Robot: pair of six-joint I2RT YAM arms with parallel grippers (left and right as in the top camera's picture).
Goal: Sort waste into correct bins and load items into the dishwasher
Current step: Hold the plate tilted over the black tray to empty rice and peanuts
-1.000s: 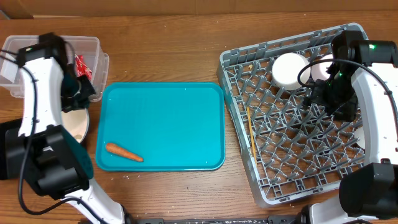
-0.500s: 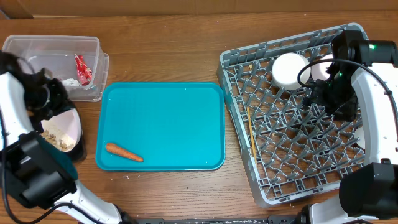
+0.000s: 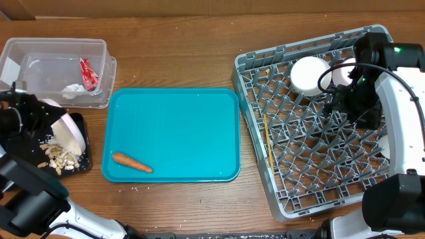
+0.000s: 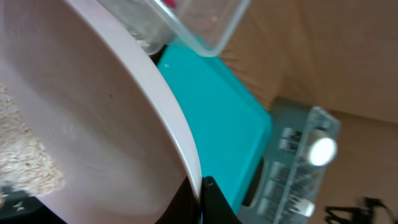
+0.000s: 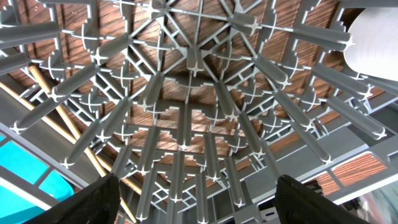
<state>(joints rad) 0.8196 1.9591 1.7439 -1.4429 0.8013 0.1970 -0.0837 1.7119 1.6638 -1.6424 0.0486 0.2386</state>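
Note:
My left gripper needs to set the round white plate down on the teal tray (image 3: 184,119) (image 4: 221,119) between the carrot and the grey dish rack.
My left gripper (image 3: 45,119) is shut on the rim of a white plate (image 4: 93,118). The plate is tilted over the black tray (image 3: 80,121). Beige food bits (image 3: 61,158) lie on that tray and some cling to the plate (image 4: 25,162). The clear tub (image 3: 56,46) holds the red wrapper (image 3: 87,73) and whitish scrap (image 3: 74,87). The carrot (image 3: 131,162) lies on the teal tray (image 3: 179,126). My right gripper (image 3: 346,105) (image 5: 202,208) is open and empty over the grey dish rack (image 3: 312,192). The rack holds an upturned bowl (image 3: 309,74), a cup (image 3: 342,70) and chopsticks (image 3: 267,143).
The dish rack's upright pegs (image 5: 186,124) fill the right wrist view, with chopsticks (image 5: 59,112) under them and a white bowl (image 5: 373,37) at the top right. The teal tray lies between the bins and the rack. The plate is in view, held in my left gripper.
My left arm swung from over the clear tub to the far left. The plate went from level to tilted, and food bits now lie on the black tray. The right arm has not moved.

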